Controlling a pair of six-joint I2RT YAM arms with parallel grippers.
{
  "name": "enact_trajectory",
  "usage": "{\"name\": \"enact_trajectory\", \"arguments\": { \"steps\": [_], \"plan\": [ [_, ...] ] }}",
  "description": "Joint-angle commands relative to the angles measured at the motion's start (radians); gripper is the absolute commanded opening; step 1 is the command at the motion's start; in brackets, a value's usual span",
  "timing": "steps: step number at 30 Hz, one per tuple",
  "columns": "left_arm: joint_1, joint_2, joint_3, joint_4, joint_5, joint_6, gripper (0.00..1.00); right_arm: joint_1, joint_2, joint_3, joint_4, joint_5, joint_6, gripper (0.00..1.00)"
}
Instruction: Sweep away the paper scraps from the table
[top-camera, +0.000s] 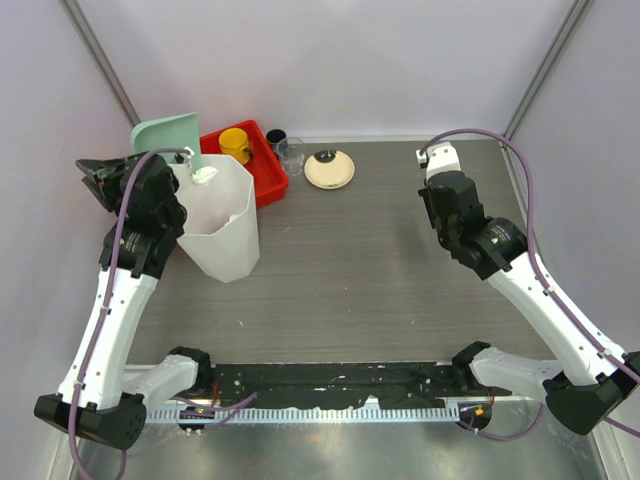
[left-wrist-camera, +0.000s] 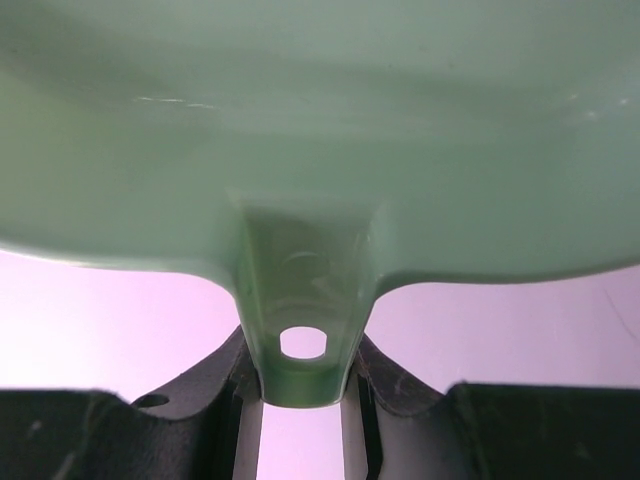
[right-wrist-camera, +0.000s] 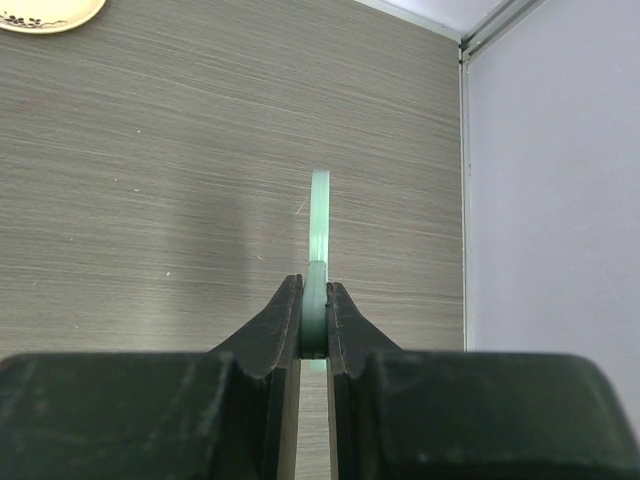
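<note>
I will set the mint-green dustpan, still tilted over the tall white bin, on the bare table (top-camera: 352, 257) in front of the cream plate using my left gripper.
My left gripper (top-camera: 183, 165) is shut on the handle of a mint-green dustpan (top-camera: 165, 134), held tilted over a tall white bin (top-camera: 222, 228). In the left wrist view the dustpan (left-wrist-camera: 320, 130) fills the frame, with its handle clamped between my left gripper's (left-wrist-camera: 300, 385) fingers. One white paper scrap (top-camera: 205, 174) sits at the bin's rim under the pan's lip. No other scraps show on the table (top-camera: 380, 270). My right gripper (top-camera: 432, 172) hovers over the table's far right. In its wrist view my right gripper (right-wrist-camera: 315, 310) is shut on a thin green tool (right-wrist-camera: 320, 225) seen edge-on.
A red tray (top-camera: 268, 178) at the back holds a yellow cup (top-camera: 235, 143). A dark cup (top-camera: 276, 137) and a clear glass (top-camera: 292, 153) stand beside it. A cream plate (top-camera: 329, 169) lies at back centre and shows in the right wrist view (right-wrist-camera: 45, 12). Pale walls close in on both sides.
</note>
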Motion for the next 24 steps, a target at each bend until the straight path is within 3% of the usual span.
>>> {"name": "enact_trajectory", "arguments": {
  "steps": [1,9,12,14,15,18,19,22,24],
  "plan": [
    [0.002,-0.062,-0.057,0.107,-0.024,0.746,0.00,-0.003,-0.021,0.005,0.059,-0.003,-0.008,0.01],
    [0.004,-0.079,-0.067,0.051,-0.099,0.747,0.00,-0.003,-0.030,0.003,0.062,-0.010,-0.010,0.01],
    [0.002,-0.064,-0.064,0.129,-0.073,0.766,0.00,-0.003,-0.029,0.005,0.062,-0.012,-0.008,0.01],
    [0.002,-0.027,-0.020,0.288,-0.051,0.747,0.00,-0.003,-0.029,0.006,0.062,-0.012,-0.005,0.01],
    [0.004,0.053,0.023,0.321,-0.051,0.712,0.00,-0.003,-0.032,0.008,0.064,-0.015,-0.007,0.01],
    [0.004,0.252,0.349,0.226,-0.062,0.381,0.00,-0.003,-0.037,0.013,0.069,-0.032,-0.005,0.01],
    [0.000,0.296,0.547,0.057,-0.058,0.198,0.00,-0.003,-0.038,0.016,0.070,-0.038,-0.005,0.01],
    [-0.038,0.432,0.811,-0.238,-0.030,-0.041,0.00,-0.003,-0.044,0.023,0.072,-0.047,-0.001,0.01],
    [-0.082,0.465,0.847,-0.297,0.001,-0.196,0.00,-0.003,-0.049,0.026,0.072,-0.046,-0.004,0.01]
  ]
}}
